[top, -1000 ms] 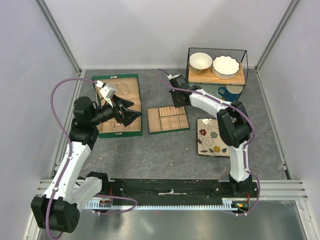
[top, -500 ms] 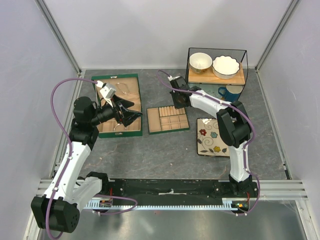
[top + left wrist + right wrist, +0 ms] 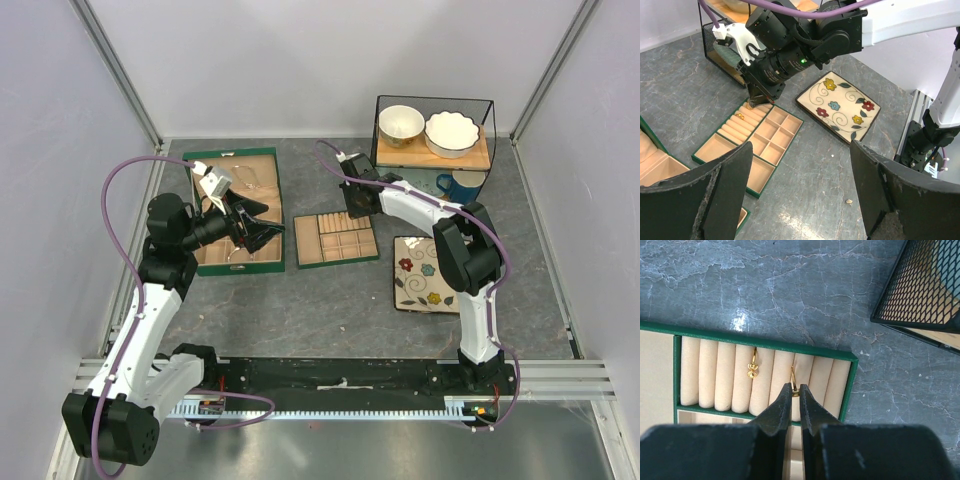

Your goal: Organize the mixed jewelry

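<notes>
I should use my right gripper to set the gold ring down between two ring rolls, close to the tray's rack-side corner (image 3: 352, 215) (image 3: 793, 374).
My right gripper (image 3: 795, 389) points down at the ring rolls of the tan compartment tray (image 3: 765, 342). Its jaws are pinched on a gold ring (image 3: 792, 376) that stands in a slot between two rolls. A second gold ring (image 3: 753, 367) sits two slots to the left. In the top view this gripper (image 3: 352, 205) is at the tray's (image 3: 335, 260) far edge. My left gripper (image 3: 262, 222) is open and empty, above the right side of the green jewelry box (image 3: 235, 158), which holds thin silver wire pieces (image 3: 244, 181). A tiny gold piece (image 3: 849, 201) lies loose on the table.
A black wire rack (image 3: 435, 160) with two bowls stands at the back right, a blue mug (image 3: 462, 185) on its lower shelf. A floral plate (image 3: 425, 273) lies right of the tray. Grey walls close in the table on three sides.
My right gripper has shifted very slightly at the tray's far edge. The left arm has not moved.
</notes>
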Motion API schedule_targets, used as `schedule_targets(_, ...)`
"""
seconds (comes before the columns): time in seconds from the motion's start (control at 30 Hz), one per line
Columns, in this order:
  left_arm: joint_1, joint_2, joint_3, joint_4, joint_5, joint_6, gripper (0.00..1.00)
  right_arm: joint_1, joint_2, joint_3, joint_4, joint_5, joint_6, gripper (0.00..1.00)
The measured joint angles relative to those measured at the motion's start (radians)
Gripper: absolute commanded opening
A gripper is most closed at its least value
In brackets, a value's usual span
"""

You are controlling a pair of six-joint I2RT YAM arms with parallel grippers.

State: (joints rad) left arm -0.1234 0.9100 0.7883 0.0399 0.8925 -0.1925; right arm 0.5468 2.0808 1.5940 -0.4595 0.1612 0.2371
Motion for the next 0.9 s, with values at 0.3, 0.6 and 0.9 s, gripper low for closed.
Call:
schedule_targets(0.3,0.000,0.000,0.000,0.000,0.000,0.000,0.85,0.000,0.000,-0.003,0.002,-0.004,0.008,0.00)
schedule_targets(0.6,0.000,0.000,0.000,0.000,0.004,0.000,0.85,0.000,0.000,-0.006,0.003,0.000,0.022,0.00)
schedule_targets(0.9,0.000,0.000,0.000,0.000,0.007,0.000,0.85,0.000,0.013,-0.006,0.007,0.010,0.030,0.00)
